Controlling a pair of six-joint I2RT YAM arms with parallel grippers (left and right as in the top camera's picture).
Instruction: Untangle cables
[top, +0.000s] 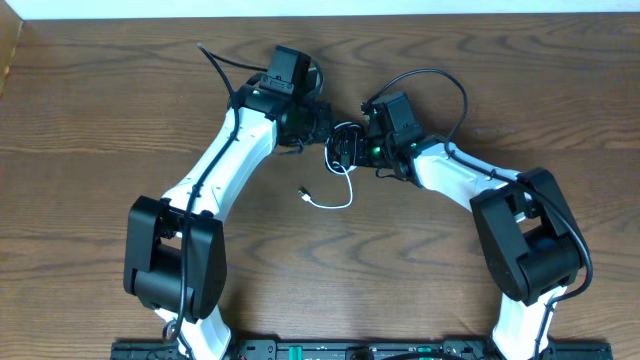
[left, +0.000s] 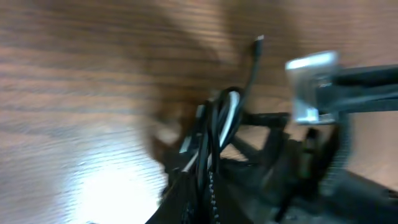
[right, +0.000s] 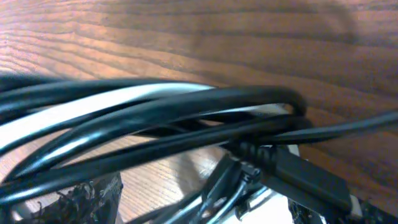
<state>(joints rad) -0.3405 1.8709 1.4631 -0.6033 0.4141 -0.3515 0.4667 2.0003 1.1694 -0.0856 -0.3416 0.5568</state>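
Note:
Next, I let go of the black strand of cable with my left gripper on the table (top: 313, 143) just past the small plug of the white cable.
The black and white cables (top: 344, 147) form a tangled loop between my two grippers at the table's far middle. The white cable (top: 335, 203) trails toward me and ends in a small plug (top: 303, 194). My left gripper (top: 324, 127) is shut on a black cable; the left wrist view is blurred, and a black plug end (left: 259, 41) sticks up. In the right wrist view the cables (right: 155, 109) cross close over my right gripper (right: 205, 202), whose fingers stand apart on either side. A black plug (right: 305, 178) lies at its right finger.
The table (top: 120, 110) is dark wood. The thick black arm wires (top: 215, 62) arch over the right arm (top: 455, 90) and the left arm. A pale strip runs along the far edge (top: 320, 8). The arm bases stand at the near edge.

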